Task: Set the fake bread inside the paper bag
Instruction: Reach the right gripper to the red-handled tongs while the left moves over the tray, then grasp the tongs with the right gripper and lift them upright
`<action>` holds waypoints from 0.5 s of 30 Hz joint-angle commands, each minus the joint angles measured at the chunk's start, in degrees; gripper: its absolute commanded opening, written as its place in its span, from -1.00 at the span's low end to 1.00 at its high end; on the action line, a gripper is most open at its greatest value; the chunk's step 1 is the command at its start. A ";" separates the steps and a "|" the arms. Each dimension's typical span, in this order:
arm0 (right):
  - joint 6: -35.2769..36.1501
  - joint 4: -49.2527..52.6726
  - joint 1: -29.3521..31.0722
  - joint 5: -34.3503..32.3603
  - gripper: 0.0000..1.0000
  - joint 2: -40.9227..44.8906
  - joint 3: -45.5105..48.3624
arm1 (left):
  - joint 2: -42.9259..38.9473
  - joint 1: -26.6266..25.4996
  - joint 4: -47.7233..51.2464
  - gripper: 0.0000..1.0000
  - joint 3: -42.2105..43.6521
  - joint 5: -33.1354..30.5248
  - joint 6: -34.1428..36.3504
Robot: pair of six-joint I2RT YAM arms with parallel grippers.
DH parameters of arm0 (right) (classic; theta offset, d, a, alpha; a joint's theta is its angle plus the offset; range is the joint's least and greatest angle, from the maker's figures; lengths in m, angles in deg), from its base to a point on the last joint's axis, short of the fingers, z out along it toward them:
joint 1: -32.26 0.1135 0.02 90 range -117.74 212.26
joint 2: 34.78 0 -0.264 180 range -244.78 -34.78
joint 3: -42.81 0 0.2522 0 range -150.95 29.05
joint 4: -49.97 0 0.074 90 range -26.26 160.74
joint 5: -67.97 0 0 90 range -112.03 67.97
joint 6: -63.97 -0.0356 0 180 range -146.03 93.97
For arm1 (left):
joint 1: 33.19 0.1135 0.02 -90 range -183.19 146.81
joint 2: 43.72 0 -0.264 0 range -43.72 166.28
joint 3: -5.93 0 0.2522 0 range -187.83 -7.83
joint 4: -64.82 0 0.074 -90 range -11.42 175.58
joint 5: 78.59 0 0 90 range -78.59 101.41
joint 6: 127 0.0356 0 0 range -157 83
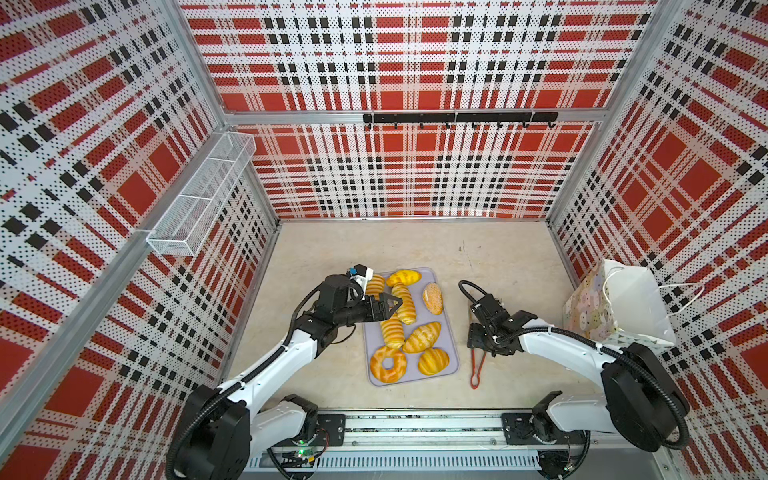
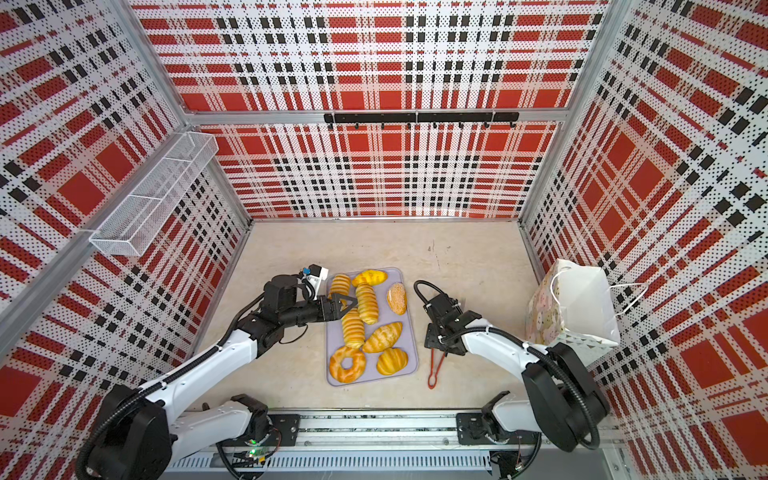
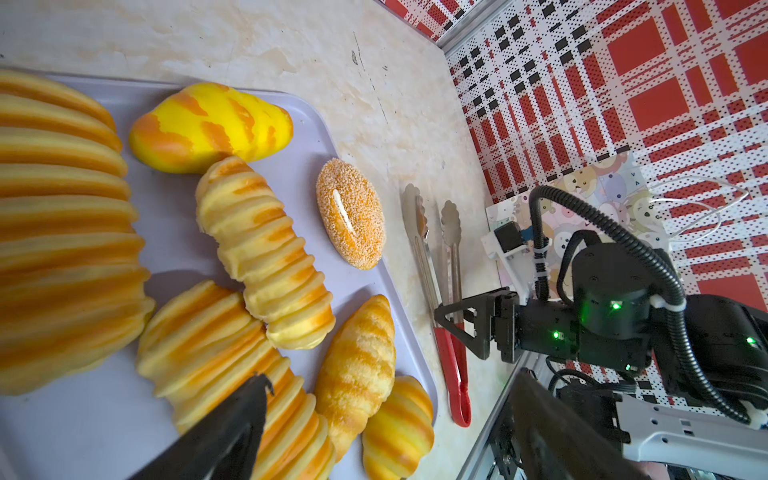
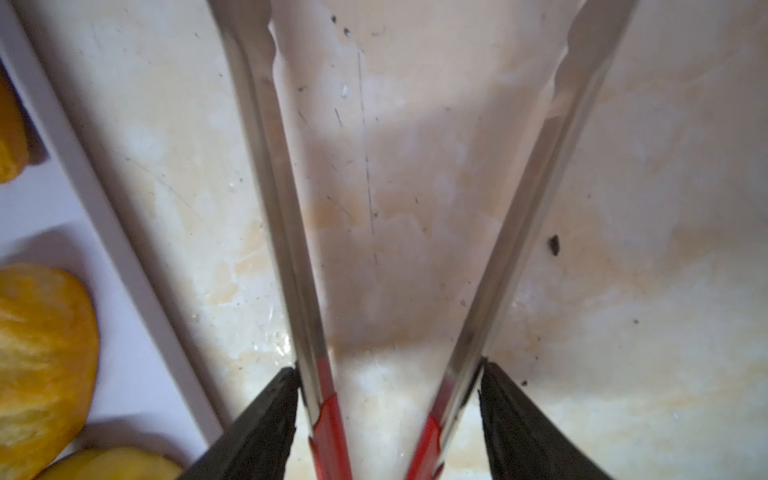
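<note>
My left gripper grabs the red handle's middle (image 1: 473, 368) (image 3: 452, 369) on the tongs next, because my right gripper should hand the tongs over.
Several glossy golden fake breads lie on a lavender-grey tray (image 1: 372, 336): a ring doughnut (image 1: 388, 364), a speckled oval (image 1: 433, 298) and ridged long rolls (image 1: 405, 303). My left gripper (image 1: 392, 305) hovers open over the tray's left side, above the ridged rolls (image 3: 232, 353), holding nothing. Right of the tray, my right gripper (image 1: 478, 337) is down at the table with both fingers (image 4: 266, 424) pressed against the two arms of red-handled metal tongs (image 4: 286, 208). The white paper bag (image 1: 623, 303) with pastel animals stands at the far right against the wall.
The tongs (image 1: 475, 368) lie lengthwise between the tray and the right arm. A white wire basket (image 1: 203, 195) hangs on the left wall and a black hook rail (image 1: 457, 118) on the back wall. Both arm bases sit on a rail (image 1: 415, 424) along the front edge.
</note>
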 commanded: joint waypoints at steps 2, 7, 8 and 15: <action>-2.18 -0.56 2.04 -7.00 0.32 -3.86 -1.81 | -1.17 0.87 -0.86 0.88 0.58 1.14 0.58; -3.53 -3.21 2.36 -6.75 0.06 -5.28 -1.73 | -1.38 1.27 -0.86 0.88 0.51 1.32 0.60; -3.63 -3.56 2.39 -6.77 0.01 -5.26 -1.73 | -1.47 1.36 -0.95 0.88 0.50 1.32 0.56; -2.44 -4.06 1.72 -9.44 -0.49 -1.91 -5.26 | -3.06 2.06 -4.63 0.88 0.31 0.88 -2.56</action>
